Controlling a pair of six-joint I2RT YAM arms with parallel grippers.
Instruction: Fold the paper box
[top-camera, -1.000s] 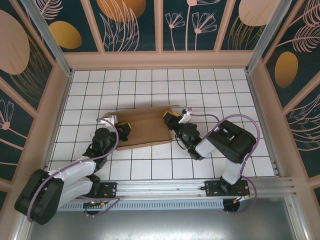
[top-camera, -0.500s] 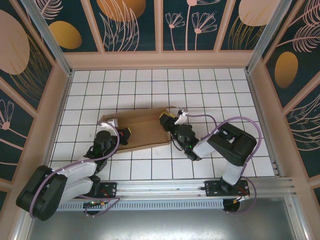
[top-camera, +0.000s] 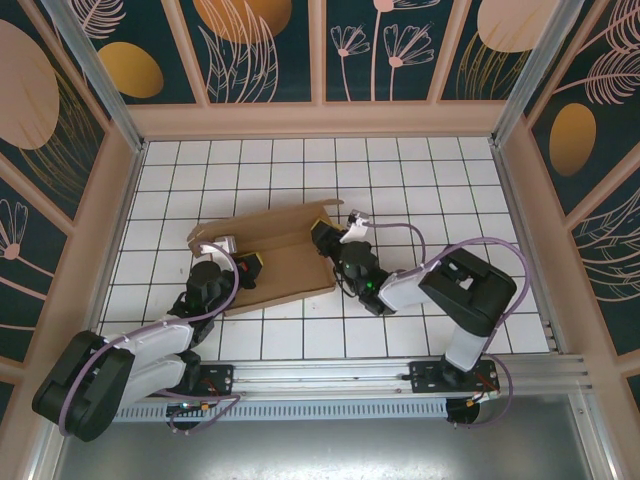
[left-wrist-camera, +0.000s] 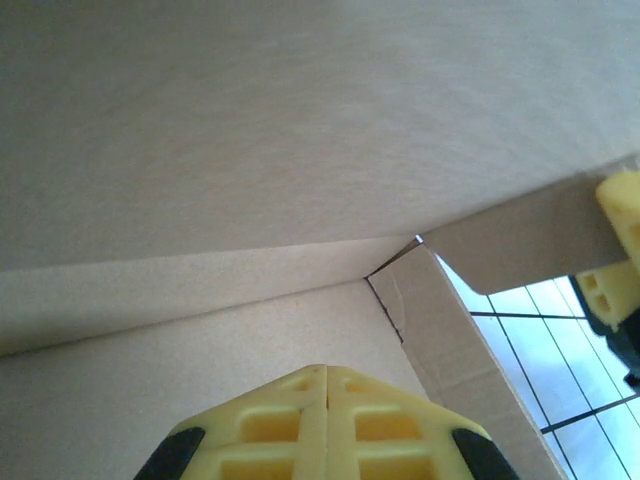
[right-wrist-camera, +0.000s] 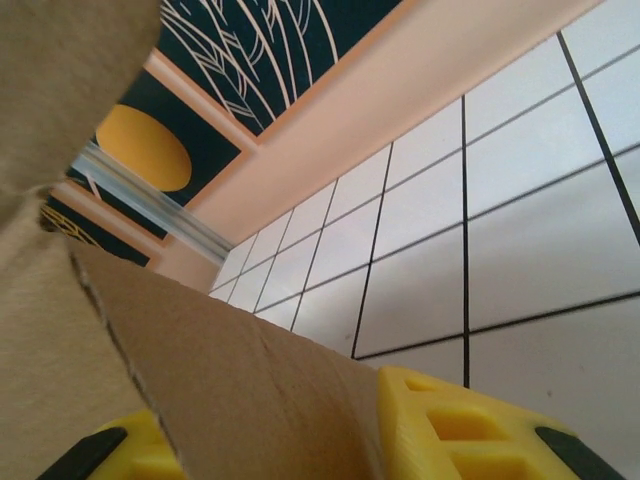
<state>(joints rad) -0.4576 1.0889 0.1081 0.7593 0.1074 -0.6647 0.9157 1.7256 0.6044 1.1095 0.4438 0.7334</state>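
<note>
The paper box lies crooked while my right gripper is open at the lid's end flap, so it should close on that flap next and help turn the box straight.
The paper box (top-camera: 281, 246) is a brown cardboard piece lying skewed on the white tiled table, partly folded, its right flap raised. My left gripper (top-camera: 250, 268) lies at the box's near left part. Its yellow fingers (left-wrist-camera: 327, 400) are pressed together with nothing between them, and cardboard panels (left-wrist-camera: 300, 150) rise close ahead and above. My right gripper (top-camera: 324, 238) is open at the box's right end flap (right-wrist-camera: 250, 380), which runs between its yellow fingers (right-wrist-camera: 470, 430). The right gripper's finger (left-wrist-camera: 620, 250) also appears past the flap in the left wrist view.
A peach wall (top-camera: 320, 120) with dark patterned panels closes the back, and sloped walls stand at left and right. A metal rail (top-camera: 330, 375) carrying both arm bases runs along the near edge. White tiles (top-camera: 430, 190) lie open behind and to the right of the box.
The box has slid and turned to the left, its right end now raised more. My right gripper has moved left and back with the flap. My left gripper's fingers have shut fully.
</note>
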